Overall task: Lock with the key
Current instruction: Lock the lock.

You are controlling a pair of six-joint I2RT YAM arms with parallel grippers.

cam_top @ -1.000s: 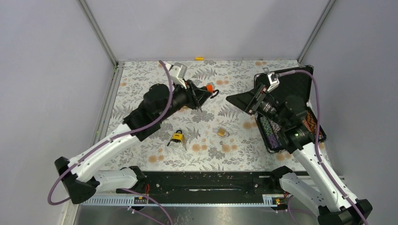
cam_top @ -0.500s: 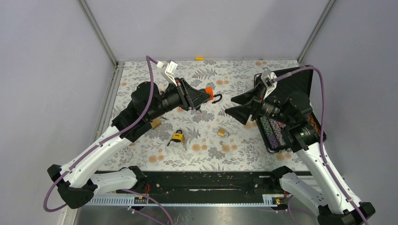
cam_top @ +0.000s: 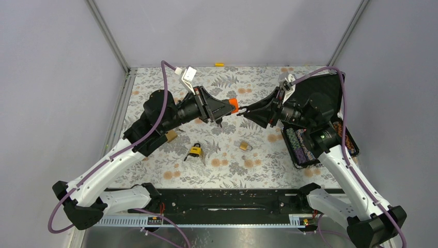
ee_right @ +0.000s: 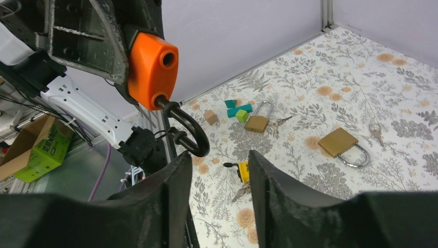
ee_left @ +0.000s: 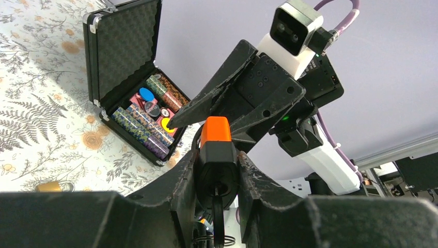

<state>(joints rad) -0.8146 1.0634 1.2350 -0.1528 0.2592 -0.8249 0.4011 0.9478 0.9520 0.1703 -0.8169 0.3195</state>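
The loose end of the shackle stands off the empty hole, so the robot's right gripper will hold the shackle while its left gripper takes hold of the padlock's body (ee_left: 217, 161) again in line.
My left gripper (cam_top: 226, 107) is shut on an orange and black padlock (cam_top: 233, 105), held in the air over the middle of the table. In the left wrist view the padlock (ee_left: 216, 147) sits between my fingers, with a key (ee_left: 218, 217) and its ring hanging from the keyhole. Its black shackle (ee_right: 189, 130) is swung open, one hole in the orange top bare. My right gripper (cam_top: 251, 110) is open, its fingertips (ee_right: 181, 160) just short of the shackle's curve, not gripping it.
On the floral table lie a yellow padlock with keys (cam_top: 194, 151), a brass padlock (cam_top: 244, 146) and a wooden block (cam_top: 170, 136). An open black case (cam_top: 315, 132) of coloured chips stands at the right. Another brass padlock (ee_right: 256, 123) and teal blocks (ee_right: 238, 108) show in the right wrist view.
My right gripper has edged left to the padlock's shackle. My left arm turned the padlock toward it, then held still.
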